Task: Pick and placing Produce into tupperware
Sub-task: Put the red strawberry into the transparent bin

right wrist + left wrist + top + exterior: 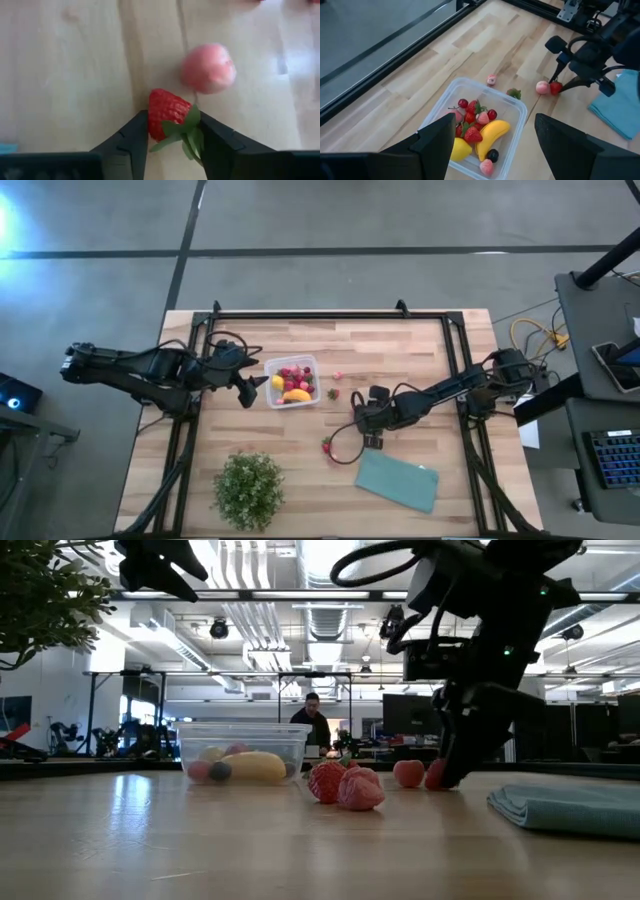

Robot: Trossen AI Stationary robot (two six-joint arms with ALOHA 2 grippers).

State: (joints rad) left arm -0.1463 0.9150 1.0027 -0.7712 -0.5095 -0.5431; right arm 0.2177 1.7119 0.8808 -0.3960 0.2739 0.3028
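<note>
I pinch too near the red strawberry's leafy cap with my right gripper, so should open, move further over, close around the strawberry's red body (167,111).
The clear tupperware (292,382) stands left of the table's centre, with a yellow banana (492,134), a lemon-like fruit (459,149) and several red and pink berries inside. My left gripper (248,392) hovers open just left of it and above the table. At mid-table my right gripper (358,408) reaches down and is shut on a red strawberry (167,120). A pink fruit (208,67) lies right beside that strawberry. Two more strawberries (345,785) lie toward the near edge. A small pink fruit (491,80) and a leafy one (514,93) lie beside the tupperware. My right gripper pinches the red strawberry between its two fingers, on the sides near the leafy cap (187,127). The fingers (131,135) come steeply from above, slanting in from the table's right. The strawberry's lower side (437,778) sits on the table.
A teal folded cloth (397,480) lies near the front right, close to my right arm. A green potted plant (248,488) stands at the front left. A black frame rail (330,315) runs round the table. A person (314,720) sits in the room beyond.
</note>
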